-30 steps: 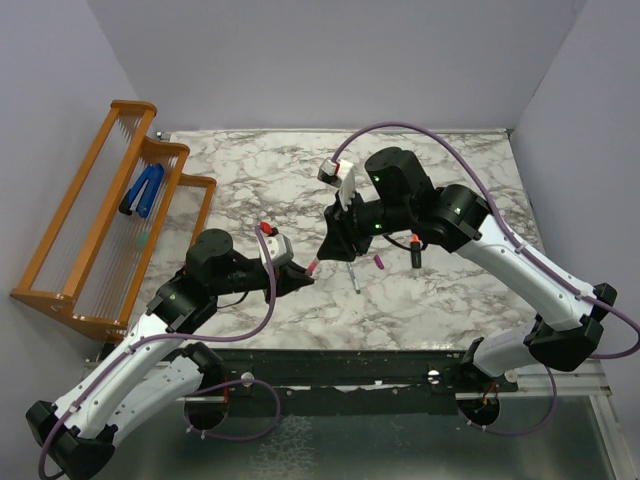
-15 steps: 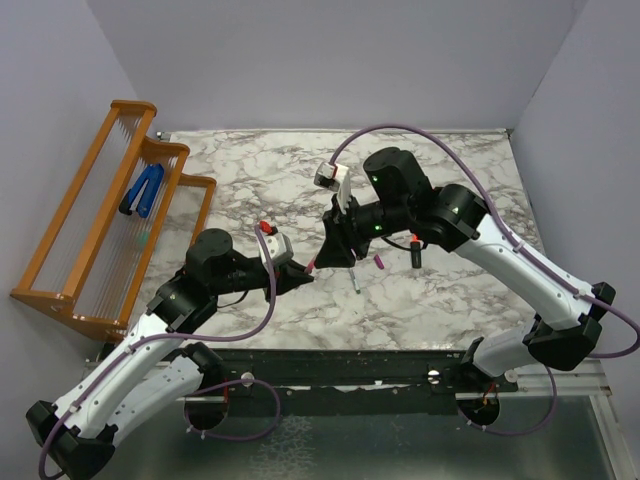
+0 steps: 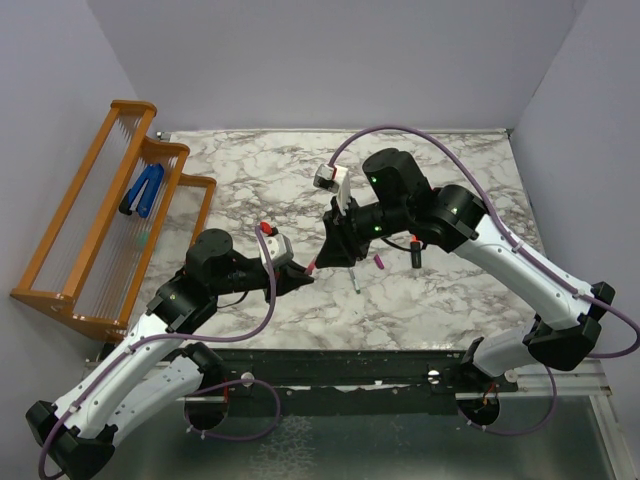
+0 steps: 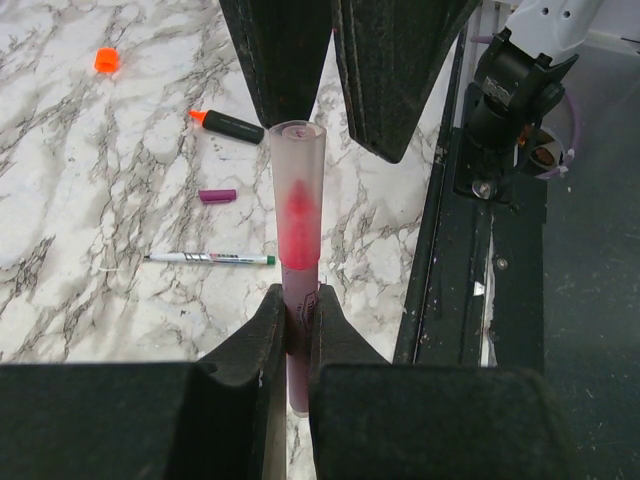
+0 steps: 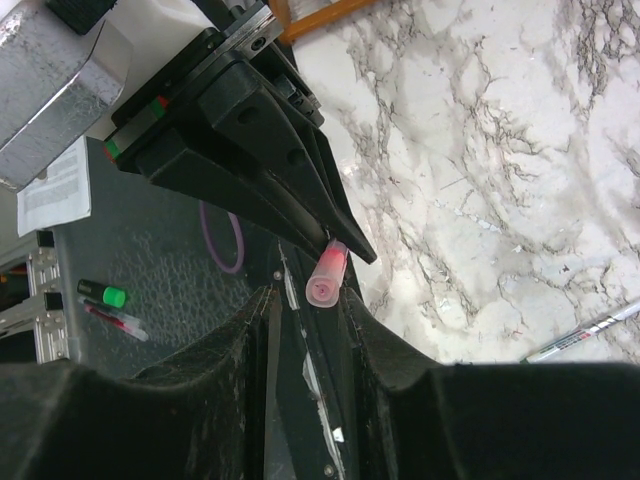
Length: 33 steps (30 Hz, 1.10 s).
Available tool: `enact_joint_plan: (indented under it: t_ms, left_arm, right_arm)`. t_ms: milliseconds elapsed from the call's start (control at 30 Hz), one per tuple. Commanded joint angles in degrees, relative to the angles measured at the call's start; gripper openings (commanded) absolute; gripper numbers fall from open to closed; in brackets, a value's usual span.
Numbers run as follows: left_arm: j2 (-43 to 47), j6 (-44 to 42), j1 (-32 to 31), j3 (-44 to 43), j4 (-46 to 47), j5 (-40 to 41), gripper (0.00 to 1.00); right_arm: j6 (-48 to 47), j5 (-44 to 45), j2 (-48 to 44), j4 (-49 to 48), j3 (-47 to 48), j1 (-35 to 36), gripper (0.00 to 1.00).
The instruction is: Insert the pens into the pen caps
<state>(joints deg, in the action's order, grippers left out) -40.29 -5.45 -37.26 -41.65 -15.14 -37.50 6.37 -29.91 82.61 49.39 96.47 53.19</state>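
The pale pink cap slants between the open fingers of the robot's right gripper, so that gripper should move over, grip the cap's end (image 5: 322, 291) and line up before it pushes.
My left gripper (image 4: 297, 322) is shut on the lower barrel of a dull pink pen (image 3: 313, 266), which points toward the right arm. A frosted pale pink cap (image 4: 297, 190) sits over its red tip. My right gripper (image 5: 310, 300) is open, and the cap's end (image 5: 327, 275) lies between its fingers, close to the right one. On the marble lie a thin white pen (image 4: 210, 258), a magenta cap (image 4: 217, 196), a black marker (image 4: 228, 124) with an orange tip, and an orange cap (image 4: 106, 60). In the top view the right arm hides the orange cap.
A wooden rack (image 3: 95, 225) stands at the table's left edge with a blue clip (image 3: 143, 190) on it. A black rail (image 3: 400, 365) runs along the near edge. The right arm's base (image 4: 510, 85) shows in the left wrist view.
The right wrist has shifted slightly to the left around the capped pen tip. The left arm and the pen have not moved.
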Motion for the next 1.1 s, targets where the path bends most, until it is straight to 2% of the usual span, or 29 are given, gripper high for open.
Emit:
enact_joint_plan:
  t_ms: [0, 200, 233, 333, 367, 667, 700, 767, 800, 900, 1067]
  left_arm:
    - [0.4, -0.6, -0.2, -0.1, 1.2, 1.3, 0.0]
    - [0.4, -0.6, -0.2, -0.1, 1.2, 1.3, 0.0]
    - [0.4, -0.6, -0.2, -0.1, 1.2, 1.3, 0.0]
    - [0.7, -0.6, -0.1, -0.1, 1.2, 1.4, 0.0]
    - [0.7, -0.6, -0.2, -0.1, 1.2, 1.4, 0.0]
    - [1.5, -0.8, -0.2, -0.4, 0.8, 2.1, 0.0]
    - [1.5, -0.8, -0.2, -0.4, 0.9, 2.1, 0.0]
    - [1.5, -0.7, -0.2, -0.3, 0.9, 2.0, 0.0]
    - [1.4, -0.7, -0.1, -0.3, 0.9, 2.0, 0.0]
    - [1.4, -0.7, -0.2, -0.3, 0.9, 2.0, 0.0]
    - [1.3, -0.7, -0.2, -0.4, 0.9, 1.9, 0.0]
  right_arm:
    - [0.0, -2.4, 0.6, 0.1, -1.0, 0.3, 0.34]
    - [0.0, -2.2, 1.2, 0.2, -1.0, 0.5, 0.31]
    - [0.0, -2.1, 1.3, 0.2, -1.0, 0.5, 0.28]
    - [0.0, -2.0, 1.8, 0.5, -1.0, 0.5, 0.04]
    - [-0.1, -1.7, 1.8, 0.7, -0.9, 0.5, 0.01]
    - [-0.3, 0.5, 1.9, 1.3, -1.2, 0.5, 0.01]
    - [-0.3, 0.9, 1.7, 1.3, -1.0, 0.5, 0.06]
    - [-0.7, 1.7, 1.3, 1.4, 0.1, 0.5, 0.32]
    - [-0.7, 2.3, 1.1, 1.5, 0.6, 0.5, 0.4]
    - [-1.0, 4.8, 0.6, 1.9, 2.3, 0.5, 0.51]
    - [-1.0, 5.9, 1.2, 1.8, 2.5, 0.5, 0.53]
